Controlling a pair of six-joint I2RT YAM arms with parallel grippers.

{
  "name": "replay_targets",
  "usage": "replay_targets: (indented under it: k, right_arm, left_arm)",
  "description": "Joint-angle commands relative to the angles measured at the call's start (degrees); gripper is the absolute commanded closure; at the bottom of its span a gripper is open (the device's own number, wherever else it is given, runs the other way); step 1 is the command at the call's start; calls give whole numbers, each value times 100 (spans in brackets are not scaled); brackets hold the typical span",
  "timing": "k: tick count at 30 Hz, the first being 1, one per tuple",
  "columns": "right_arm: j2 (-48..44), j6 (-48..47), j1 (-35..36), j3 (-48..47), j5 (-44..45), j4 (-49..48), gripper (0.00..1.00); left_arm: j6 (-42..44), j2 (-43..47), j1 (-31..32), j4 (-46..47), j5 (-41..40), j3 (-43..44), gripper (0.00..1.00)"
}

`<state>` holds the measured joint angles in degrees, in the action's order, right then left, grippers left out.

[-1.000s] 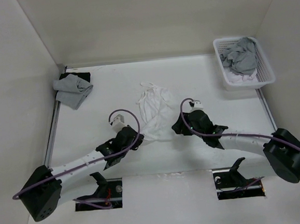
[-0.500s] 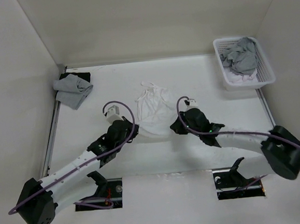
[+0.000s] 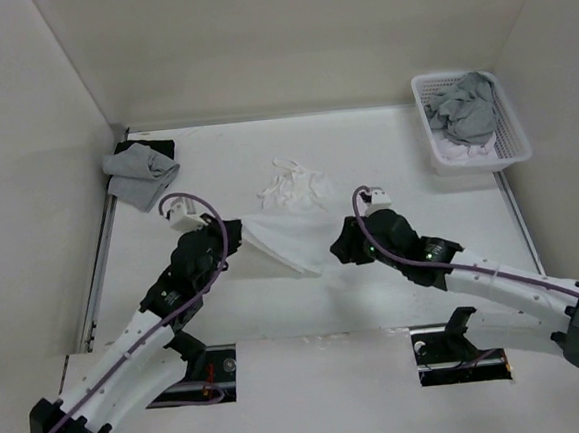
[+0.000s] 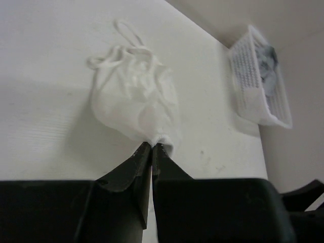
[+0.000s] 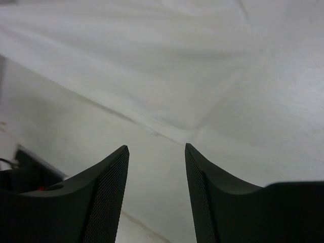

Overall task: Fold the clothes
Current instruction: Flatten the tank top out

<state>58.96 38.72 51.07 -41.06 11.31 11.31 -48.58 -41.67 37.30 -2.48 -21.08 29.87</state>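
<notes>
The garment is held by my left gripper alone and the cord loops lie bunched behind, so next my right gripper takes the garment's loose end (image 3: 315, 260) before both grippers lift it.
The clothes (image 3: 276, 240), one plain white garment, lie at mid-table. One part is drawn out in a flat sheet and the rest is bunched with its cord loops (image 3: 292, 189) farther back. My left gripper (image 3: 228, 224) is shut on the sheet's left edge. The left wrist view shows the black jaws of the left gripper (image 4: 152, 145) pinched on a fold of the garment (image 4: 134, 96). My right gripper (image 3: 335, 247) stands open just right of the sheet's near corner. In the right wrist view the right gripper (image 5: 156, 149) holds nothing, and the fabric (image 5: 152, 61) spreads beyond its fingertips.
A white lattice basket (image 3: 508, 119) with grey cloth (image 3: 467, 107) in it stands at the back right, also seen as the basket (image 4: 253, 86) in the left wrist view. A folded grey cloth (image 3: 141, 174) lies at the back left. White walls close in on three sides.
My left gripper has moved left and back with the garment's edge, drawing the fabric out into a sheet. My right gripper has come off the fabric and stands open beside its near corner.
</notes>
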Motion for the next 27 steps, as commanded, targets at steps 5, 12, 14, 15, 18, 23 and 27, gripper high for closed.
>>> replay_targets:
  k: [5,12,14,15,18,23,27]
  right_arm:
    - [1458,373,-321,547,-305,-1225,50]
    - [3409,610,-804,55,-401,-3379,47]
    - [3875,785,-980,-121,-524,-3626,48]
    - [4078,925,-1059,-200,-586,-3740,50]
    - [4509,1190,-1209,-455,-796,-3996,66]
    - [3732,1121,-1236,-317,-456,-3891,97]
    - [1633,603,-1174,106,-94,-2673,97]
  left_arm:
    - [-231,722,-1342,-719,578,-780,100]
    - [-240,573,-1740,-210,1176,-816,99]
    - [-196,467,-1661,-86,1220,-737,99]
    - [-179,432,-1617,-34,1220,-693,99]
    - [-117,362,-1476,168,1194,-553,99]
    - [-38,282,-1344,336,1141,-122,100]
    - [15,423,-1265,380,887,150,100]
